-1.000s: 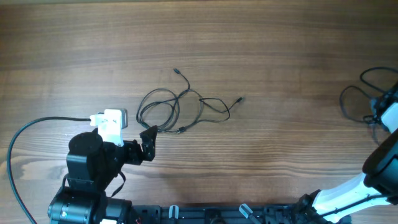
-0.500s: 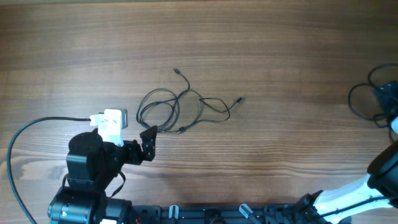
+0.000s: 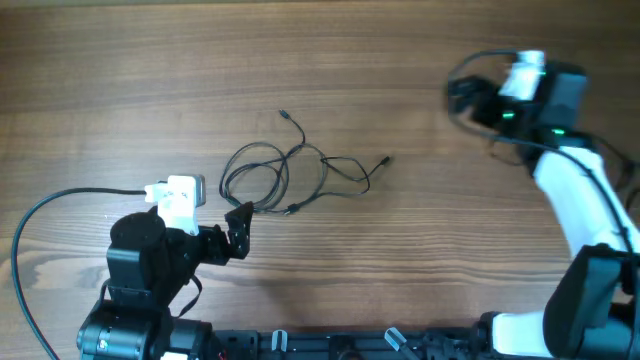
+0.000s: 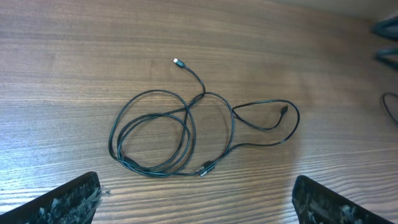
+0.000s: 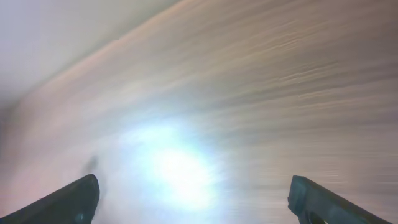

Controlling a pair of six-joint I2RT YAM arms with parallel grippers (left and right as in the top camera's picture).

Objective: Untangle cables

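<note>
The robot's right gripper should go to the cables' tangle and close on the cable (image 3: 369, 180) well back from the plug that sticks out nearest to that right gripper.
The cables (image 3: 290, 175) lie as a loose tangle of thin black loops on the wooden table, with plug ends sticking out at the top and right. The left wrist view shows the same cables (image 4: 186, 134), including a silver-tipped plug (image 4: 178, 61). My left gripper (image 3: 240, 228) sits just below and left of the tangle, apart from it. Its jaws are open with nothing between them (image 4: 196, 205). My right gripper (image 3: 468, 97) is blurred at the far right of the table, well away from the tangle. It too is open over bare wood (image 5: 193, 199).
A thick black arm wire (image 3: 40, 215) curves over the table's left side. A thin dark curve (image 4: 390, 109) shows at the right edge of the left wrist view. The right arm's white link (image 3: 575, 195) crosses the table's right side.
The right arm has swung from the right edge up and to the left, and its jaws have gone from shut to open. A cable loop still shows at the right edge. The left arm and tangle are unmoved.
</note>
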